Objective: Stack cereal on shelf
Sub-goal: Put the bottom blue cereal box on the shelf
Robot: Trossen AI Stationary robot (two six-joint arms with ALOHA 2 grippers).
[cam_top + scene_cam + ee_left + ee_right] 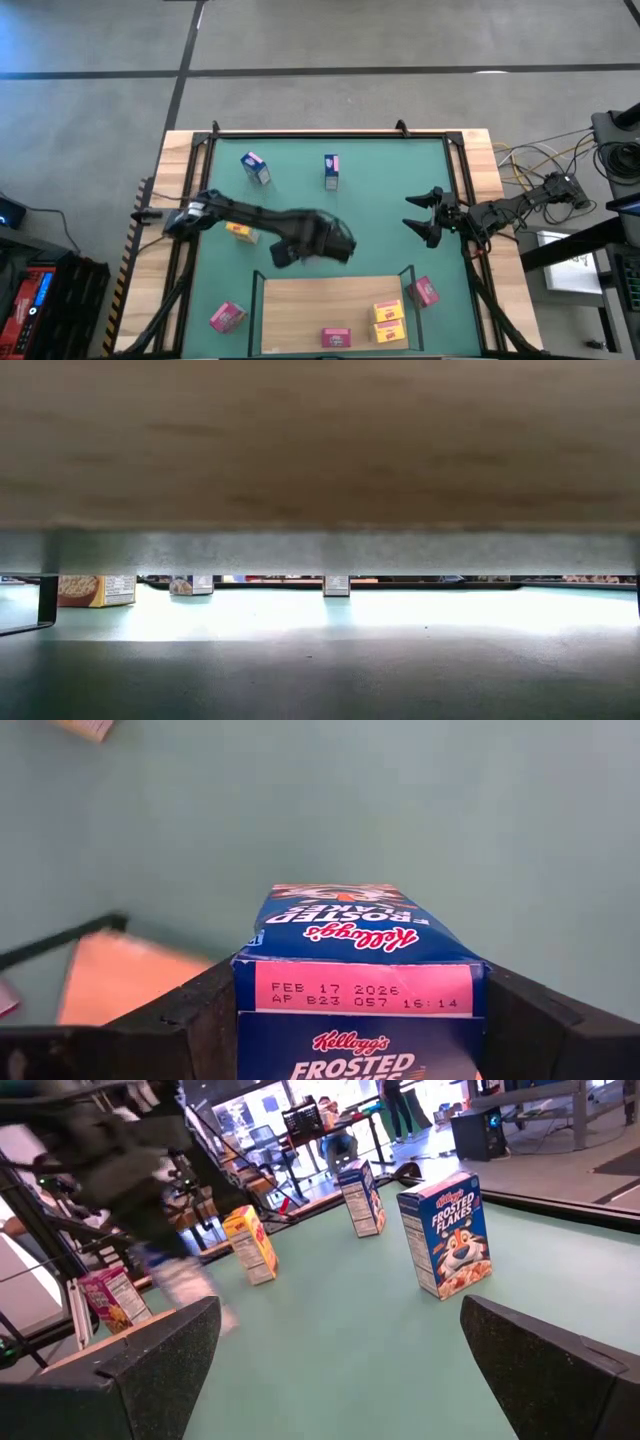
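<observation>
The robot's left gripper needs to set the blue box down on the bare shelf board (pixel 298 340) next to the pink box there and let go.
My left gripper (pixel 315 240) hangs over the middle of the green mat (pixel 380 180), just beyond the shelf (pixel 330 305), and is shut on a blue cereal box (pixel 360 945). More cereal stands on the mat: two blue boxes (pixel 255 168) (pixel 331 171), a yellow one (pixel 240 232) and two pink ones (pixel 227 317) (pixel 424 291). On the shelf board rest a pink box (pixel 336 337) and two yellow ones (pixel 388 312) (pixel 388 331). My right gripper (pixel 425 215) waits open at the mat's right side. My left gripper pinches the blue box between its two fingers (pixel 200 1015), one on each of two opposite sides (pixel 478 990), close to its top end with the date stamp. The fingers come from above, pointing down. The box hangs upright below them, clear of the mat.
The shelf has thin dark posts (pixel 412 270) at its corners; one corner shows in the left wrist view (pixel 110 980). The low view looks under the shelf board (pixel 320 440). Cables (pixel 530 160) lie at the table's right. Bare mat lies between my two grippers.
</observation>
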